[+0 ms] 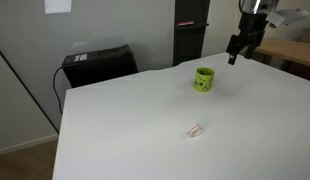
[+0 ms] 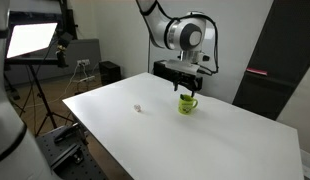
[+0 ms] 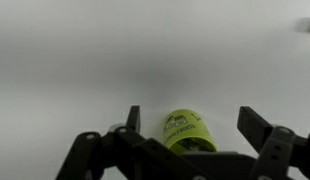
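Next, my gripper goes down to the lime-green mug's opening (image 1: 205, 71) (image 3: 194, 145) and closes there.
A lime-green mug (image 1: 204, 79) with a dark logo stands upright on the white table (image 1: 145, 120); it shows too in an exterior view (image 2: 187, 103) and in the wrist view (image 3: 187, 133). My gripper (image 1: 235, 54) hangs in the air above and behind the mug, apart from it; an exterior view shows the gripper (image 2: 185, 85) just over the mug. In the wrist view the gripper (image 3: 191, 122) stands open, its two dark fingers spread wide on either side of the mug, with nothing held.
A small pale object (image 1: 195, 129) lies on the table nearer the front, seen too in an exterior view (image 2: 138, 108). A black box (image 1: 98, 64) stands behind the table's far edge. Lamp stands and a bright panel (image 2: 31, 38) are beside the table.
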Motion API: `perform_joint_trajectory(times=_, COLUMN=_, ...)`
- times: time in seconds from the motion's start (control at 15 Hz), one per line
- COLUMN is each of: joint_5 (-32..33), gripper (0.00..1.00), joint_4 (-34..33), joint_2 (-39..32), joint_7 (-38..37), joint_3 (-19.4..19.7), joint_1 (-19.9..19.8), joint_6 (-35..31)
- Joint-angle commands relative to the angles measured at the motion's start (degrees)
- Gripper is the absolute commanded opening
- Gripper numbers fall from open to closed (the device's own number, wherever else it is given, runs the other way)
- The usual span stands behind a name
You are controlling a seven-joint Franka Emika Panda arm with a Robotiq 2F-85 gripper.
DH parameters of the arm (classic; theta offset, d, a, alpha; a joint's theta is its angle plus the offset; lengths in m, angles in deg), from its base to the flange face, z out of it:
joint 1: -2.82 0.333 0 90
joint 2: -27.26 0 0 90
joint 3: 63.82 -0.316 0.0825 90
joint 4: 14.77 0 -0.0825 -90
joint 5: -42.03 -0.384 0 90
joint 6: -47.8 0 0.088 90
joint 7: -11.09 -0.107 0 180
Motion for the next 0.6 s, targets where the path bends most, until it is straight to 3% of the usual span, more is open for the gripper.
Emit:
perform_joint_trajectory(times=0.0, joint_5=0.4, gripper=1.00, joint_4=-8.7, joint_2=-7.0, joint_7=-4.9, joint_3=0.0, joint_1=1.8, joint_6=1.8)
perform_joint_trajectory(times=0.53, joint_5=1.9, gripper=1.00, joint_4=-20.8, joint_2=-16.1, joint_7=-9.1, joint_3=0.7, joint_1=5.0, joint_6=3.2)
